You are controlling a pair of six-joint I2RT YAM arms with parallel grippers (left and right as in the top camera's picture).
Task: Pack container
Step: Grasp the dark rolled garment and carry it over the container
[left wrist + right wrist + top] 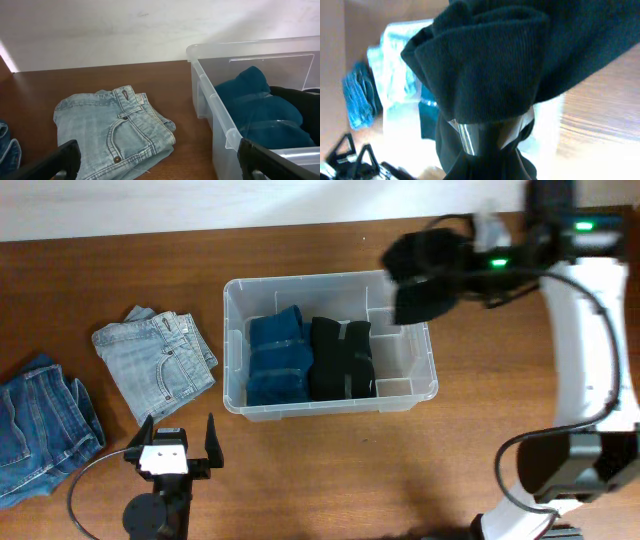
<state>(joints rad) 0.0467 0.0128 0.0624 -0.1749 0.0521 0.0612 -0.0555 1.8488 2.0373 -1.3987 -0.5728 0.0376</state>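
My black garment in the right gripper needs to drop onto the container's bare bottom beside the other folded black garment [383, 338].
The clear plastic container [232, 298] stands mid-table and holds a folded blue garment [277, 358] and a folded black garment [340, 360], side by side. It also shows in the left wrist view [210, 95]. My right gripper [425, 275] is shut on another folded black garment [420, 260] and holds it above the container's far right corner; that garment [485, 60] fills the right wrist view and hides the fingers. My left gripper [178, 442] is open and empty near the front edge, in front of folded light-blue jeans [157, 360], which also show in the left wrist view [112, 130].
Darker blue jeans [40, 425] lie at the far left edge. The container's right third has bare floor beside the black garment. A pale wall runs behind the table.
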